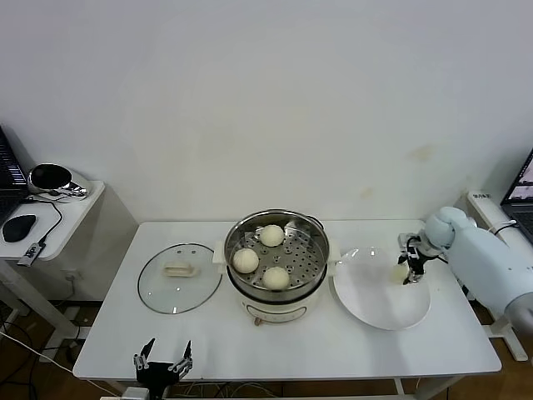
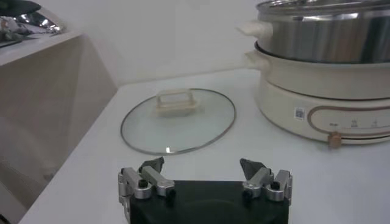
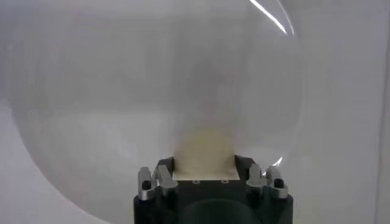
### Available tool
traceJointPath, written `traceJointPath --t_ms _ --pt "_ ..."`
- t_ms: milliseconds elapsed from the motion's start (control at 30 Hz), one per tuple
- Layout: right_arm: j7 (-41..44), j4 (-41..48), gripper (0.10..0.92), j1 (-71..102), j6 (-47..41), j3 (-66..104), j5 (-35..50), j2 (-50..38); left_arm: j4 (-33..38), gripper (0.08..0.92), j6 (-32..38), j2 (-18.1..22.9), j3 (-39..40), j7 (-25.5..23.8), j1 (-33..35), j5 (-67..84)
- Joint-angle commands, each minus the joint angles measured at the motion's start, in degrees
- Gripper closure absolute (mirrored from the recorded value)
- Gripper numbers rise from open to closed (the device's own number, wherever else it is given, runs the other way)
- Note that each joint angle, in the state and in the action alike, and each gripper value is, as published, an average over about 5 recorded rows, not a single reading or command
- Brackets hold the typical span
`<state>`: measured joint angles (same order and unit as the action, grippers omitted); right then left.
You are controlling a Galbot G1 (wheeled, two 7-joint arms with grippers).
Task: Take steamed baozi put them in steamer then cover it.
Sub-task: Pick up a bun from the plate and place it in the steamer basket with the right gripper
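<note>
The robot's right gripper needs to set the fourth baozi down on the steamer tray's empty side [image 1: 299,249] nearest the white plate.
The steel steamer [image 1: 312,257] stands mid-table on its white base, uncovered, with three baozi on its tray: one at the back [image 1: 271,235], one at the left [image 1: 245,260] and one at the front [image 1: 276,277]. My right gripper [image 1: 409,271] is over the right part of the white plate [image 1: 375,300], shut on the fourth baozi [image 1: 400,272], which sits between the fingers in the right wrist view [image 3: 204,152]. The glass cover [image 1: 179,279] lies flat left of the steamer, handle up, and also shows in the left wrist view [image 2: 178,120]. My left gripper [image 1: 163,360] is open and parked at the table's front edge.
A small side table [image 1: 71,218] with a mouse and a shiny device stands at the far left, with cables hanging below it. The steamer's white base and handle [image 2: 317,91] show in the left wrist view. The plate [image 3: 122,91] fills the right wrist view.
</note>
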<state>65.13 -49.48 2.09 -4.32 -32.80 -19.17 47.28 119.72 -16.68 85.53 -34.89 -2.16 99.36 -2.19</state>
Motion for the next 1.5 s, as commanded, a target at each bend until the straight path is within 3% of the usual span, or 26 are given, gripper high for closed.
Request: traceJointPath --t_ms 33,300,567,933,1500 --pt "2.6 -12.8 0.408 -13.2 -7.5 -12.1 13.8 -6.0 0.0 0.177 -0.1 -0.3 -0.1 0.0 -1.1 0.0" --pt "4.3 -21.2 0.412 -35.0 -13.5 -30.6 30.6 -5.6 0.0 0.177 -0.3 -1.1 -0.4 0.1 -2.2 -0.4" --pt "6.4 -25.7 0.406 -46.5 -19.1 -41.2 40.0 1.1 1.3 0.177 -0.3 -1.6 -0.7 0.3 -2.8 0.5" --pt "4.1 -23.4 0.406 -42.5 -23.2 -42.0 41.1 12.8 4.5 0.177 -0.3 -1.4 -1.5 0.3 -2.9 1.2" --pt "1.7 -9.7 0.406 -30.5 -24.0 -40.3 35.5 25.6 4.6 0.177 -0.9 -1.2 -3.0 0.3 -3.6 4.3"
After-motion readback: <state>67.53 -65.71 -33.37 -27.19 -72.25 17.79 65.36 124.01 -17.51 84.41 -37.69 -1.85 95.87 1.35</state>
